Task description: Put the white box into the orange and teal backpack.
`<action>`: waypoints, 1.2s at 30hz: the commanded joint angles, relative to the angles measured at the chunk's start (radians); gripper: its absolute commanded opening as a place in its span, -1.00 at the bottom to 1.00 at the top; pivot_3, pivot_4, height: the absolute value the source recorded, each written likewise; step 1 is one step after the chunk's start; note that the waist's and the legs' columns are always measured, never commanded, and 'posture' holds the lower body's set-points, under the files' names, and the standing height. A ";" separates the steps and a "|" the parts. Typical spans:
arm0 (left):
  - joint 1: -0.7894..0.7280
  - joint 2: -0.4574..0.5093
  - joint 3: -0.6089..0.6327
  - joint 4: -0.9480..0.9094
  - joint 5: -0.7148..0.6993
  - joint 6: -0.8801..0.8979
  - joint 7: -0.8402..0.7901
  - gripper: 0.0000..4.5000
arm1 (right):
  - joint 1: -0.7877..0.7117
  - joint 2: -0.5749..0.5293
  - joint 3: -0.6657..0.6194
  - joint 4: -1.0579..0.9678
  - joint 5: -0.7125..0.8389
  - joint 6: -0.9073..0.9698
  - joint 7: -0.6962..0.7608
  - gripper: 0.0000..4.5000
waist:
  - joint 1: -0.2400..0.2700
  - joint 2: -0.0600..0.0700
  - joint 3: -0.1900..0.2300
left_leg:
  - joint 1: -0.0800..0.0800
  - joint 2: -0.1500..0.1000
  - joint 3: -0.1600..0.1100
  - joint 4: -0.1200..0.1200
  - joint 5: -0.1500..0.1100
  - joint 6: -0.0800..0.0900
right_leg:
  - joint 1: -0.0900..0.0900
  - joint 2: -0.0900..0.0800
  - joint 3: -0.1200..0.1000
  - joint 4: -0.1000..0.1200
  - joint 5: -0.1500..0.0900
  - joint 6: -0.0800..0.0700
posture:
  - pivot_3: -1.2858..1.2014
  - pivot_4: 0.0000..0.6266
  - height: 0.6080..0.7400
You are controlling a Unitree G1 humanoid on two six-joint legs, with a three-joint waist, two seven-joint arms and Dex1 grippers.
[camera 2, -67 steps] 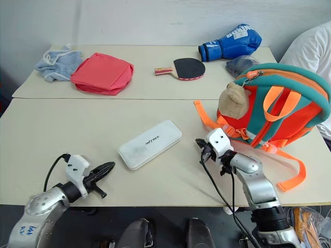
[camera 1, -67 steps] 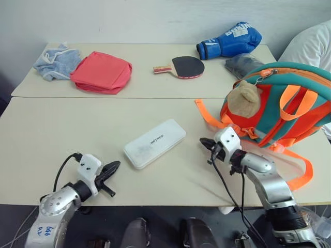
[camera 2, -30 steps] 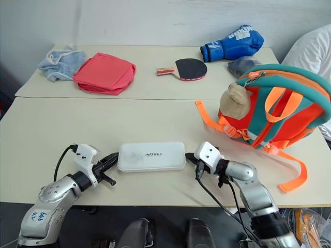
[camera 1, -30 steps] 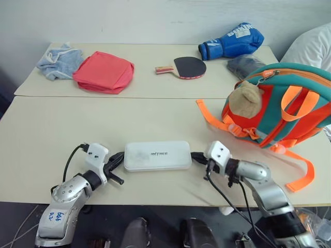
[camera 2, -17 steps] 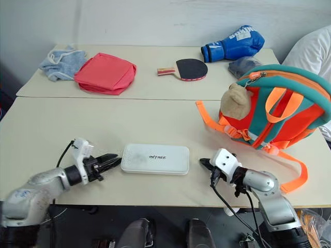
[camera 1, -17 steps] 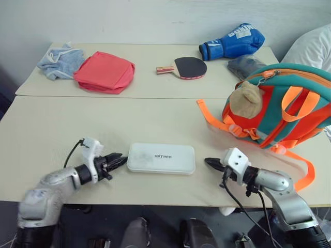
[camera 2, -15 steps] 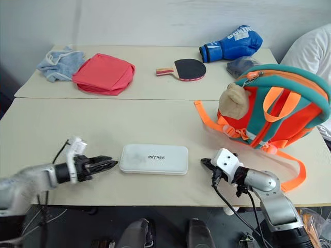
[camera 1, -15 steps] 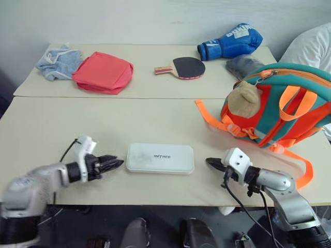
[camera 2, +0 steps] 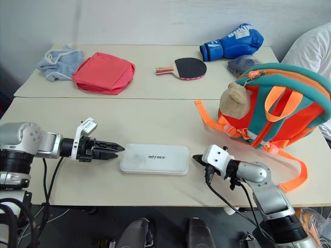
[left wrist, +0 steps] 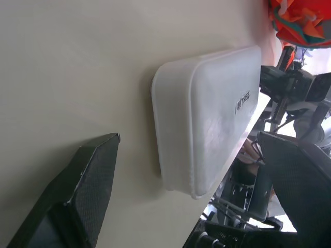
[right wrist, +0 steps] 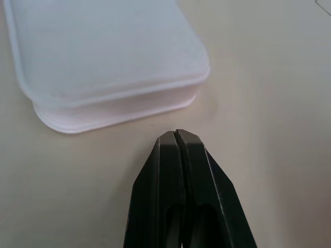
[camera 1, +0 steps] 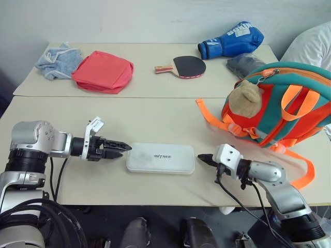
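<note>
The backpack is far from the robot's left gripper, so that gripper should take hold of the white box's near end [camera 1: 132,157] while the right gripper pulls the backpack closer.
The white box [camera 1: 161,157] lies flat on the near table, its long side running left to right. My left gripper [camera 1: 124,148] is open just off the box's left end and points at it; in the left wrist view its fingers [left wrist: 88,181] stand wide apart with the box [left wrist: 207,119] beyond them. My right gripper [camera 1: 200,157] is shut and empty, its tip [right wrist: 177,133] a short way from the box's right end. The orange and teal backpack [camera 1: 289,103] stands upright at the right, with a tan plush charm [camera 1: 245,98] on its front.
On the far table lie a red-pink pouch [camera 1: 102,71], a pale blue cloth [camera 1: 56,59], a table-tennis paddle [camera 1: 182,66], a blue boxing glove [camera 1: 231,40] and a dark bundle [camera 1: 243,64]. Orange straps [camera 1: 212,119] trail on the near table. A person's white sleeve [camera 1: 310,46] is at the far right.
My left gripper has gone from shut to open, its wrist has rolled and the arm has swung outward and up. The box has hardly turned and still lies left to right. The right gripper has barely moved.
</note>
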 commanded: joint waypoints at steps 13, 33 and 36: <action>-0.002 -0.155 -0.005 0.138 -0.336 0.015 0.216 0.50 | -0.050 0.060 0.035 0.023 -0.012 -0.026 -0.020 -1.00 | 0.017 0.000 0.000 | 0.000 -0.002 -0.004 0.012 -0.005 0.005 | 0.007 -0.003 -0.002 0.000 0.000 0.000 | 0.03 -0.52 1.00; 0.380 -0.124 0.104 -0.495 -0.050 -0.910 -0.196 -0.47 | 0.669 0.129 -0.705 -0.293 0.347 0.026 -0.174 0.22 | 0.022 0.000 0.000 | 0.001 0.001 -0.003 0.004 -0.006 0.001 | 0.011 0.000 -0.003 -0.014 0.000 0.000 | 0.03 -0.52 1.00; 0.391 -0.161 0.108 -0.504 0.019 -1.066 -0.247 -0.47 | 0.711 0.142 -0.803 -0.244 0.365 -0.025 -0.176 0.67 | 0.018 0.000 0.000 | 0.004 -0.001 -0.001 -0.003 -0.006 0.002 | 0.012 -0.001 -0.001 -0.017 0.000 0.000 | 0.03 -0.52 1.00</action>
